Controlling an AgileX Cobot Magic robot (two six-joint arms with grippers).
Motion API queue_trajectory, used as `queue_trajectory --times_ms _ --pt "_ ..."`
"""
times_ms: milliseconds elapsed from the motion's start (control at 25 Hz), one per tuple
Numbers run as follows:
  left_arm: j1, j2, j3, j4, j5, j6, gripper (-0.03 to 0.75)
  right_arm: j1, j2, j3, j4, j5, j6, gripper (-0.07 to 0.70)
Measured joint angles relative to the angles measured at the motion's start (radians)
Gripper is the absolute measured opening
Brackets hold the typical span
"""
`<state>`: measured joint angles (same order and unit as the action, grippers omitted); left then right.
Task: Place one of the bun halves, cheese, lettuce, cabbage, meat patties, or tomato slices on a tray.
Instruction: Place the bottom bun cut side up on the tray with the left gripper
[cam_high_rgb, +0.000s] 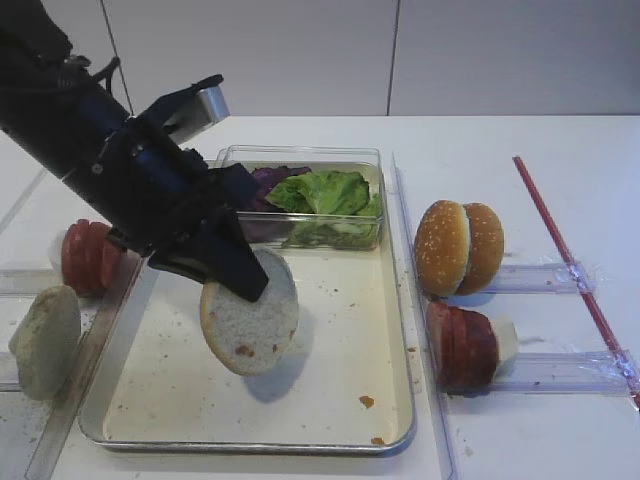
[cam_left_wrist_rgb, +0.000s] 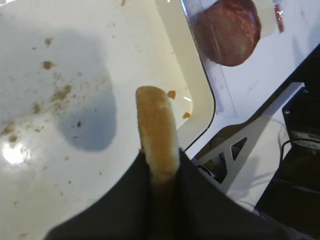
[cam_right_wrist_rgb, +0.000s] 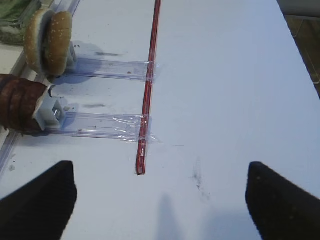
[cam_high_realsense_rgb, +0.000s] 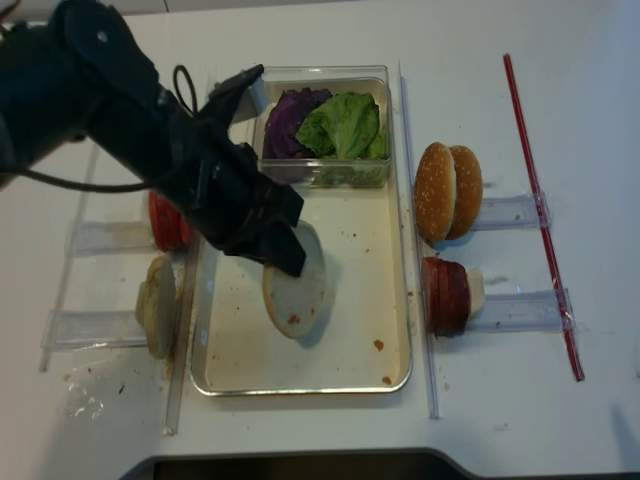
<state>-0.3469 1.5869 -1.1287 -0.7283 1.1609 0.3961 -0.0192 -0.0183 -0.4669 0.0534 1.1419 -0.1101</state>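
Note:
My left gripper is going to put the pale bun half, now held tilted above the tray floor, down on the middle of the silver tray's bare bottom (cam_high_realsense_rgb: 326, 289) (cam_left_wrist_rgb: 105, 68).
My left gripper (cam_high_rgb: 243, 278) is shut on a pale bun half (cam_high_rgb: 250, 322), holding it on edge and tilted above the floor of the silver tray (cam_high_rgb: 340, 350). The left wrist view shows the bun half's (cam_left_wrist_rgb: 157, 130) brown edge pinched between the dark fingers, its shadow on the tray (cam_left_wrist_rgb: 75, 60) to the left. Another bun half (cam_high_rgb: 45, 340) and tomato slices (cam_high_rgb: 88, 255) stand left of the tray, meat patties (cam_high_rgb: 462, 345) to its right. Lettuce (cam_high_rgb: 330, 190) and cabbage (cam_high_rgb: 275, 180) lie in a clear box. No cheese shows. My right gripper (cam_right_wrist_rgb: 160, 200) is open over bare table.
The clear plastic box (cam_high_rgb: 300, 155) sits at the tray's far end. Golden sesame buns (cam_high_rgb: 460, 247) stand in a clear holder right of the tray. A long red strip (cam_high_rgb: 570, 270) runs along the table at far right. Crumbs dot the tray floor.

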Motion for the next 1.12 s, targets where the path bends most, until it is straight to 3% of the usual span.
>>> queue_trajectory --times_ms 360,560,800,1120 --pt "0.000 0.122 0.000 -0.073 0.021 0.206 0.057 0.000 0.000 0.000 0.000 0.000 0.000 0.694" --pt "0.011 0.176 0.000 -0.167 -0.011 0.273 0.056 0.000 0.000 0.000 0.000 0.000 0.000 0.694" --pt "0.039 0.183 0.000 -0.196 -0.088 0.258 0.056 0.000 0.000 0.000 0.000 0.000 0.000 0.694" --pt "0.049 0.183 0.000 -0.198 -0.104 0.222 0.056 0.000 0.000 0.000 0.000 0.000 0.000 0.694"
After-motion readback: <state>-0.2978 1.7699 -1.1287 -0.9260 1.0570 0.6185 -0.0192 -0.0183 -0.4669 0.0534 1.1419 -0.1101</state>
